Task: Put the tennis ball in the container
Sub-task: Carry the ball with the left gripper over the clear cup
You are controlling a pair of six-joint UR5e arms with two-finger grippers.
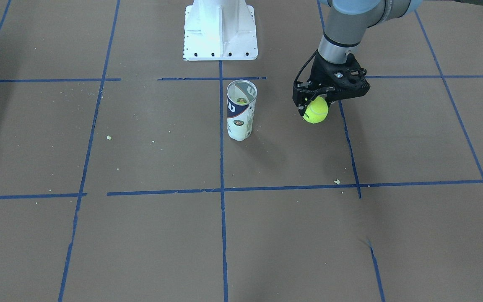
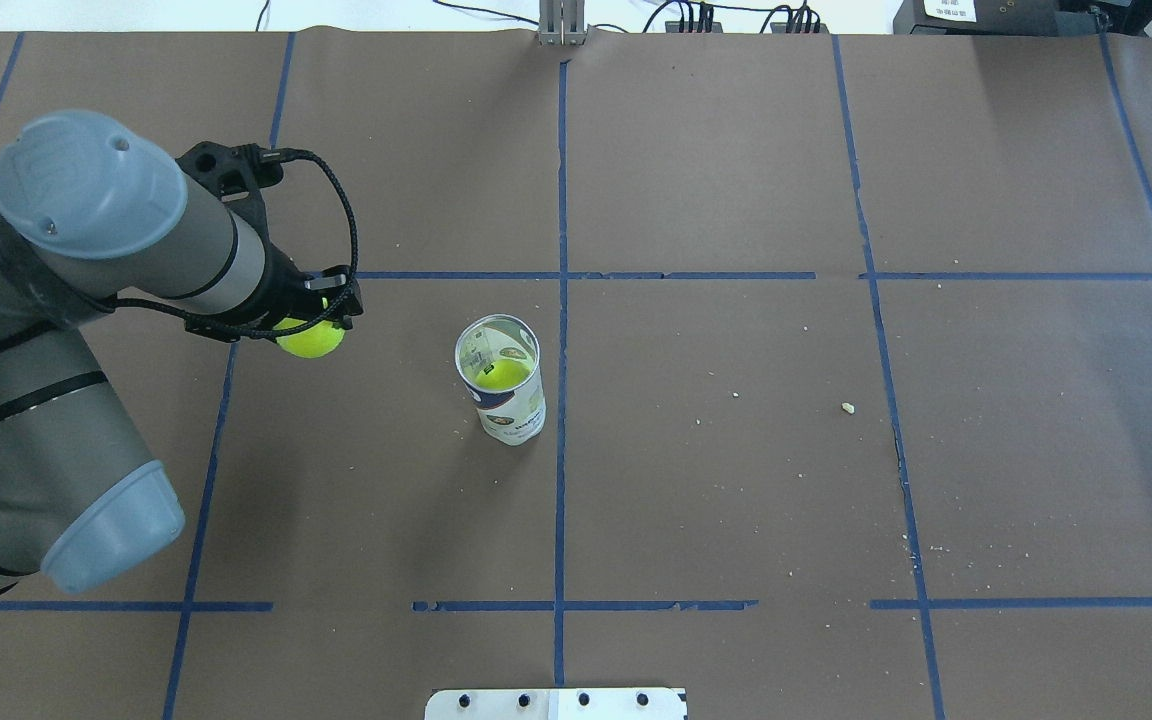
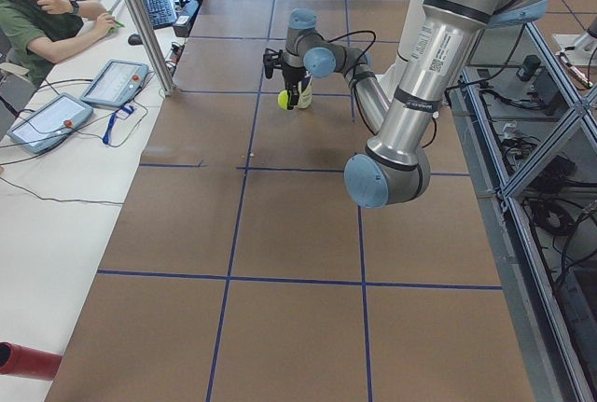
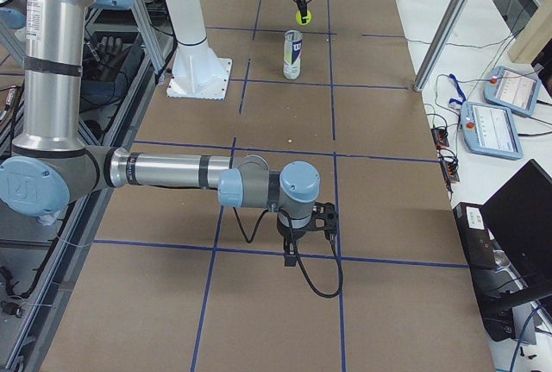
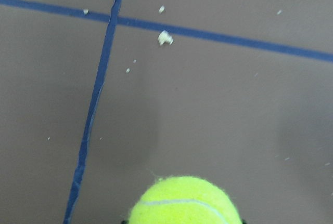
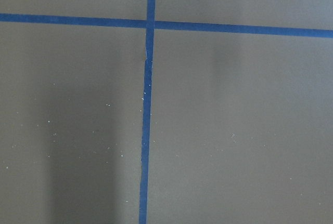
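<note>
My left gripper has the tennis ball, held above the table apart from the container. It will let the ball go inside the container's opening (image 1: pixel 242 95), above the yellow-green thing in it.
My left gripper (image 1: pixel 314 105) is shut on the tennis ball (image 1: pixel 315 110), a bright yellow-green ball held above the table. In the overhead view the ball (image 2: pixel 309 337) hangs to the left of the container (image 2: pixel 503 392), well apart from it. The container (image 1: pixel 241 111) is a clear tube with a navy-and-white label, standing upright with its mouth open; something yellow-green lies inside it. The left wrist view shows the ball (image 5: pixel 184 203) at the bottom edge over bare paper. My right gripper (image 4: pixel 295 251) points down near the table's right end; I cannot tell its state.
The white metal pedestal (image 1: pixel 220 29) stands behind the container on the robot's side. Blue tape lines cross the brown paper, with small crumbs (image 1: pixel 336 181) scattered about. An operator (image 3: pixel 42 10) sits at a side desk with tablets (image 3: pixel 114 82).
</note>
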